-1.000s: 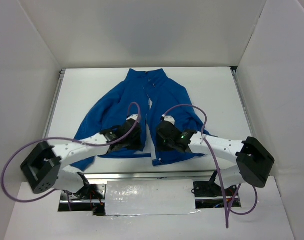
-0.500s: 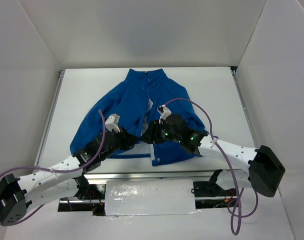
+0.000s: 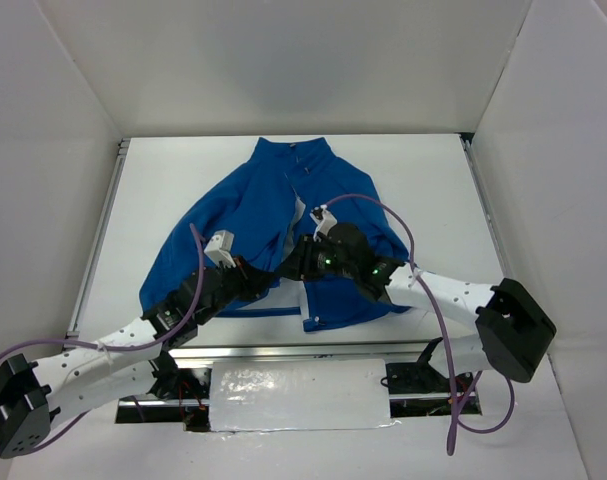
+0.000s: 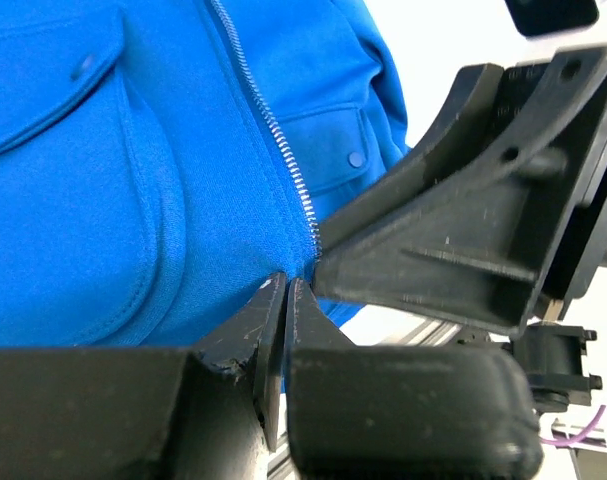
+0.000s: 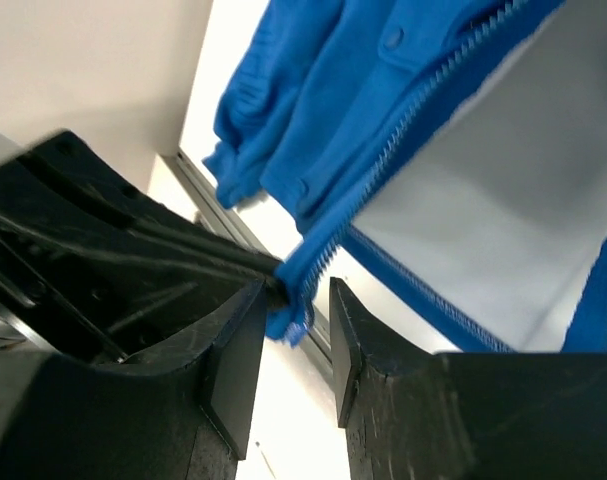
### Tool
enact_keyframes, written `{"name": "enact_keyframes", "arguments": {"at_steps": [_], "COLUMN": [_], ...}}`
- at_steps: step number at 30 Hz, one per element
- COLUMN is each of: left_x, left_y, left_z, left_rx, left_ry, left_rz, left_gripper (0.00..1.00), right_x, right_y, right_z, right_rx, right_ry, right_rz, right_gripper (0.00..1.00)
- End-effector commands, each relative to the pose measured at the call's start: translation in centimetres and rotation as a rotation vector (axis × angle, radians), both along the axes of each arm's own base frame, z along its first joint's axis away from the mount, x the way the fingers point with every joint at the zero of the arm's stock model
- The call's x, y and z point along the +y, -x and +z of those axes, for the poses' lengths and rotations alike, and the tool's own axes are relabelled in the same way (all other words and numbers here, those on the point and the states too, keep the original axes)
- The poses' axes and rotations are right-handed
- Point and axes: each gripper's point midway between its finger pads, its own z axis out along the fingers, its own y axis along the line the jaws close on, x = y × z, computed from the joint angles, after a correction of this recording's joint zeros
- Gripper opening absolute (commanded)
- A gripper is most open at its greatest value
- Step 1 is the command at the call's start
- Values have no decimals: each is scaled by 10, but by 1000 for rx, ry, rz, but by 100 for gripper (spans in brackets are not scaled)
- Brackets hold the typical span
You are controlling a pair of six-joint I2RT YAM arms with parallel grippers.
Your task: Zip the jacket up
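My right gripper needs to hold the zipper edge while my left gripper takes the jacket's hem [image 5: 290,327] just below, as my left gripper's fingers are crowding that edge's bottom end.
The bright blue jacket [image 3: 248,205] lies spread on the white table [image 3: 423,180], collar at the far end, front open with its pale lining showing. My left gripper [image 4: 285,285] is shut on the bottom end of the left zipper edge [image 4: 273,125], near the hem. My right gripper [image 5: 296,300] meets it from the other side. Its jaws stand apart, with the blue zipper end [image 5: 308,275] between them, close to the left finger [image 5: 238,340] and clear of the other. In the top view both grippers meet at the jacket's lower centre, the left gripper [image 3: 271,279] beside the right gripper [image 3: 291,268].
White walls enclose the table on three sides. A metal rail [image 3: 283,350] runs along the near edge just below the jacket's hem. Purple cables [image 3: 383,205] loop over both arms. A pale plate [image 3: 298,395] sits between the arm bases.
The left arm has swung low and out to the left while its gripper stayed at the hem. The right gripper has shifted left, onto the jacket's centre opening.
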Motion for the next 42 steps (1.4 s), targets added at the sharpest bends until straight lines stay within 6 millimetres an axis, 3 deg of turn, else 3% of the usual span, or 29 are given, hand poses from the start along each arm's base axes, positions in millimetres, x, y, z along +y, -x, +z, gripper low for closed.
{"name": "enact_keyframes", "arguments": {"at_steps": [1,6,9,10,11,14,16,18,21,28,42], "left_x": [-17,-15,-17,-18,-19,-21,-24,-25,-29,-36,-40], "left_y": [8,13,16,18,18,19,21,23,32,40,29], "left_z": [35,40,42,43,41,36,33,29,26,26,22], "left_rx": [-70,-92,-108,-112,-106,-81,-72,-65,-57,-56,-66], "left_ry": [135,167,175,178,169,123,93,63,58,83,60], "left_rz": [-81,-95,-117,-131,-134,-155,-180,-198,-256,-317,-299], "left_gripper": [0,0,0,0,0,17,47,57,58,60,68], "right_x": [8,10,10,10,10,4,-1,-4,-12,-10,-8], "right_y": [-15,-21,-22,-22,-22,-21,-17,-9,-4,18,27], "right_z": [23,16,15,16,17,25,32,33,34,42,49], "right_rx": [-63,-31,-29,-29,-34,-71,-118,-140,-188,-233,-147], "right_ry": [-74,-90,-95,-95,-91,-89,-91,-93,-98,-121,-219], "right_rz": [-4,15,20,20,24,38,77,139,205,374,349], "right_gripper": [39,39,23,5,2,0,0,0,0,0,0]}}
